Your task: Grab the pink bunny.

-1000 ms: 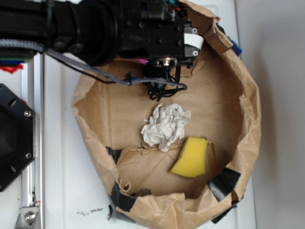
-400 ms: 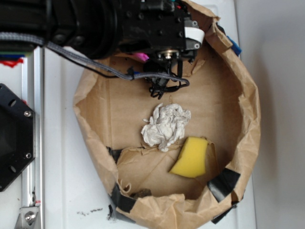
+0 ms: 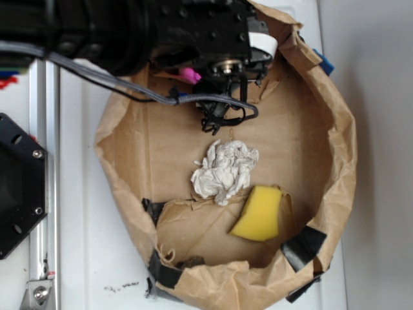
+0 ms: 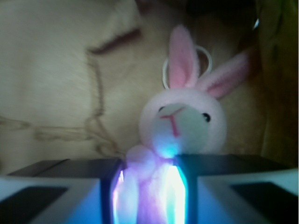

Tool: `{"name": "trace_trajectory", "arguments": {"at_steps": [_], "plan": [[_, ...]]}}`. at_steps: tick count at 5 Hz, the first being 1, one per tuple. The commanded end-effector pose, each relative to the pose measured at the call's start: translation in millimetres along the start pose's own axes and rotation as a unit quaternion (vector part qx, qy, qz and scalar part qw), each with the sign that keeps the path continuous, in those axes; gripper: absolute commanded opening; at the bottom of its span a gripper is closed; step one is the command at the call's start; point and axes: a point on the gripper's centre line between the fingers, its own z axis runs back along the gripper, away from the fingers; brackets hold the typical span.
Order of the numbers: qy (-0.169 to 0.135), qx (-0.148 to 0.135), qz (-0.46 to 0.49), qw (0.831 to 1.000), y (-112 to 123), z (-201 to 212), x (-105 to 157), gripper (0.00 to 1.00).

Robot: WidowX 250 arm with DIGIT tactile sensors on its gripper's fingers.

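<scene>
The robot's fingers pinch only a narrow side of the pink bunny's body, so next the gripper opens wide and closes around it just under its head (image 4: 172, 157).
The pink bunny (image 4: 182, 121) fills the wrist view: pale face, two long pink ears, a white ring behind them. Its body sits squeezed between my two dark fingers, so my gripper (image 4: 149, 186) is shut on it. In the exterior view only a pink tip of the bunny (image 3: 190, 75) shows under the black arm, at the back of the brown paper bag (image 3: 335, 168). The gripper (image 3: 222, 77) itself is mostly hidden by the wrist there.
A white crumpled paper ball (image 3: 224, 170) lies mid-bag, with a yellow sponge wedge (image 3: 259, 212) to its front right. Black cables (image 3: 219, 110) hang below the wrist. The bag's crumpled walls ring everything. A black mount (image 3: 16, 187) sits at the left.
The arm has shifted slightly toward the back of the bag. The pink bit of the bunny shows more clearly beneath the wrist than one second ago. Paper ball and sponge stay put.
</scene>
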Motion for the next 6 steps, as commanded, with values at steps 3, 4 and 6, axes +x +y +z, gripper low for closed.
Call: {"name": "trace_trajectory", "arguments": {"at_steps": [3,4,6], "plan": [[-0.039,0.004,-0.009,0.999,2,25,1,1.0],[-0.037,0.0,0.018,0.999,15,23,-2,1.0],[-0.033,-0.007,0.082,0.996,29,15,-13,1.0]]}}
